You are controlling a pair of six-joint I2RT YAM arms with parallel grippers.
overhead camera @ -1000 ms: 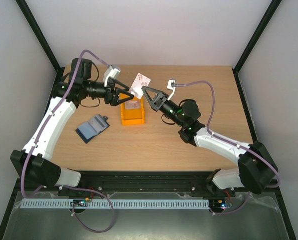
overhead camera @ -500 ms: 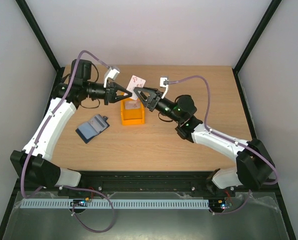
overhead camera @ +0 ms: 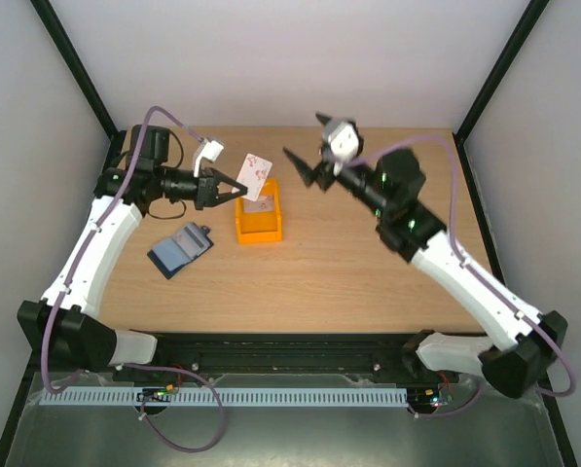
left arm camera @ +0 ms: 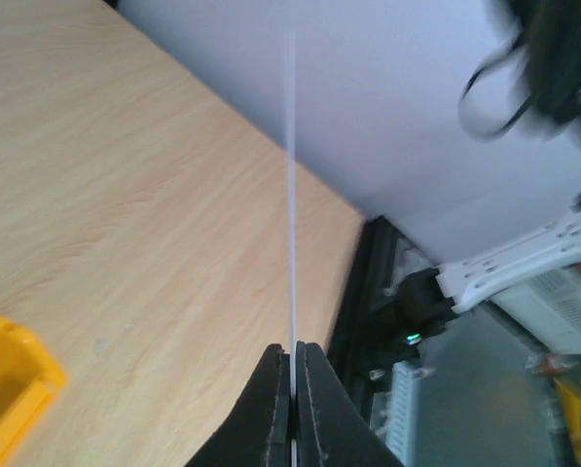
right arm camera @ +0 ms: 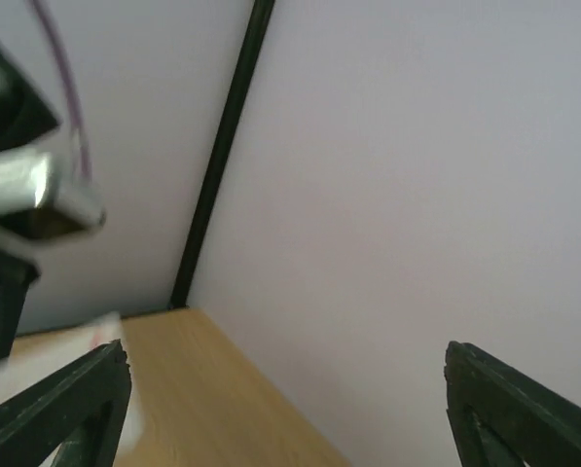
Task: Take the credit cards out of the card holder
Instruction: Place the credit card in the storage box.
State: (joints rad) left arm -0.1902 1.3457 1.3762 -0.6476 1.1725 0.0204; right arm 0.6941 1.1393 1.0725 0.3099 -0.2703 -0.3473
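Note:
I should next move my right gripper to the white credit card's loose end [overhead camera: 260,161] [right arm camera: 125,377], opposite my left gripper, and close it there.
A white credit card [overhead camera: 255,173] with red marks is pinched upright in my left gripper [overhead camera: 236,187], above the back of the orange bin [overhead camera: 259,224]. The left wrist view shows this card [left arm camera: 291,195] edge-on as a thin white line, with the left gripper [left arm camera: 292,352] shut on its lower edge. The dark navy card holder [overhead camera: 180,249] lies open on the table, to the left of the bin. My right gripper [overhead camera: 306,166] hangs raised to the right of the card, open and empty. In the right wrist view the right gripper [right arm camera: 288,365] has its fingers wide apart.
One corner of the orange bin [left arm camera: 6,387] sits below the left gripper. The table's back wall stands behind the right gripper, with a black frame post [right arm camera: 222,156] at each back corner. Both arms reach over the back half of the table [overhead camera: 368,272].
The right gripper opened, let go of the card and pulled up and away to the right. The left gripper shut on the card and now holds it alone, slightly further left.

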